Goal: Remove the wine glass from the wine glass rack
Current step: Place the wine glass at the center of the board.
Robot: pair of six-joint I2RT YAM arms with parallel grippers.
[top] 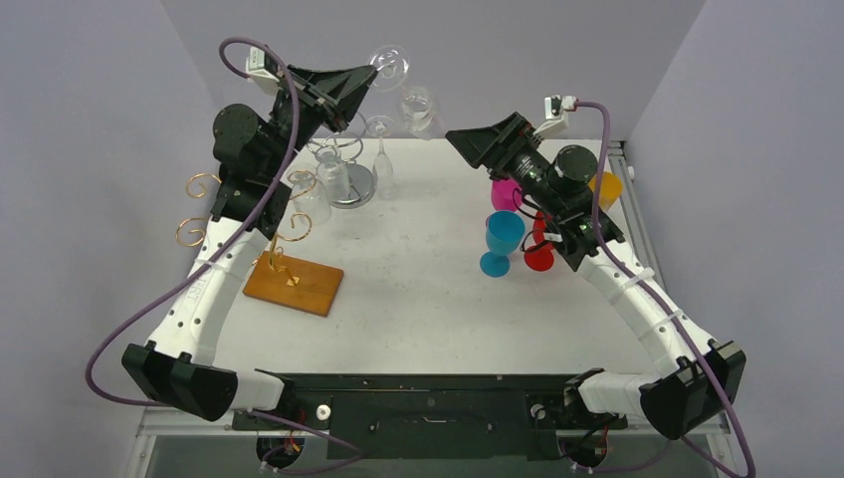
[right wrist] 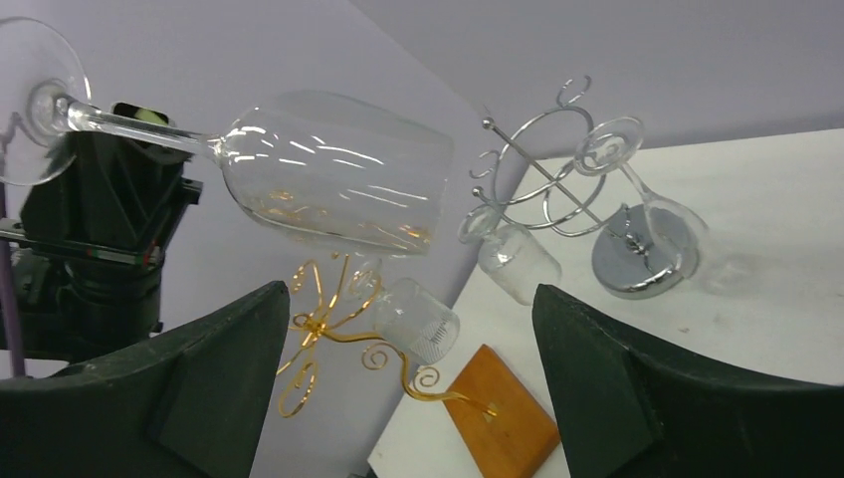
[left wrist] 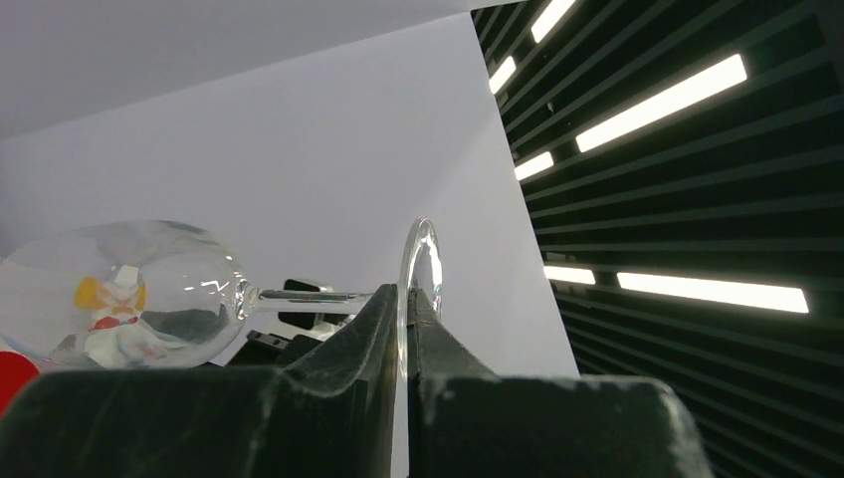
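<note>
The robot's left gripper holds the clear wine glass by its foot, so the right gripper will close on the bowl's rim point(right wrist: 434, 221) of that glass.
My left gripper point(top: 366, 80) is raised above the back of the table and shut on the foot point(left wrist: 420, 267) of a clear wine glass point(top: 388, 66). The glass lies sideways in the air, its bowl point(left wrist: 129, 294) pointing away from the fingers point(left wrist: 348, 339). The right wrist view shows it point(right wrist: 328, 179) free of both racks. The silver wire rack point(top: 343, 174) below it holds other clear glasses point(right wrist: 518, 264). The gold wire rack point(top: 249, 214) on a wooden base point(top: 294, 284) holds one small glass point(right wrist: 413, 319). My right gripper point(top: 468, 147) is open and empty, facing the racks.
Blue point(top: 503, 239), red point(top: 538, 256), pink point(top: 506, 194) and orange point(top: 607, 186) plastic goblets stand at the right, under my right arm. Grey walls close in the back and both sides. Another clear glass point(top: 418, 105) shows at the back by the silver rack.
</note>
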